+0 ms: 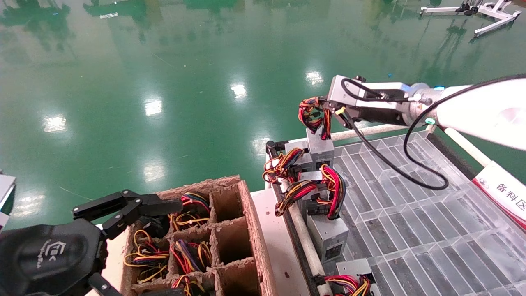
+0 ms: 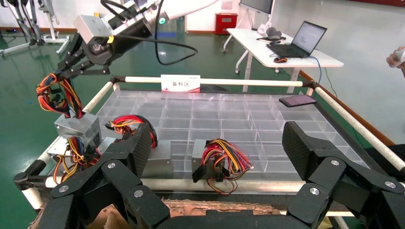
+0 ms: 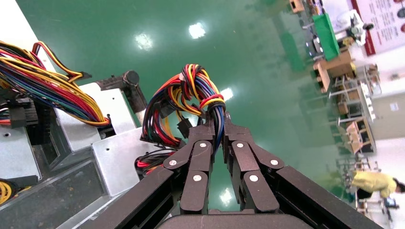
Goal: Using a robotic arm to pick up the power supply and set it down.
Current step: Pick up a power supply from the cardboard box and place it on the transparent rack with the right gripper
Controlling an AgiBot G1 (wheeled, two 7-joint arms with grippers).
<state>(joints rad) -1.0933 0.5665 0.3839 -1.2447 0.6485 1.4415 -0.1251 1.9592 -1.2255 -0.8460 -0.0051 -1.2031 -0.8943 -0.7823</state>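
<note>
The power supply will leave my right gripper in the clear tray's far corner (image 1: 328,161), close beside the rearmost standing unit.
The white robotic arm's right gripper (image 1: 328,112) is shut on the red, yellow and black wire bundle (image 1: 314,115) of a silver-grey power supply (image 1: 319,148). The box hangs upright under the wires at the tray's far left corner, just over other units; I cannot tell if it touches them. The right wrist view shows the fingers (image 3: 200,143) pinching the wire bundle (image 3: 191,90), with the metal box (image 3: 119,162) below. From the left wrist view the held power supply (image 2: 76,128) hangs beneath the right gripper (image 2: 67,71). My left gripper (image 1: 164,246) stands open over the cardboard crate.
Several more power supplies (image 1: 328,234) lie along the left edge of the clear compartment tray (image 1: 411,213), behind a white rail (image 1: 306,246). The cardboard crate (image 1: 230,230) holds wired units in some cells. A dark phone (image 2: 297,100) lies on the tray's far side. A loose black cable (image 1: 411,172) droops over the tray.
</note>
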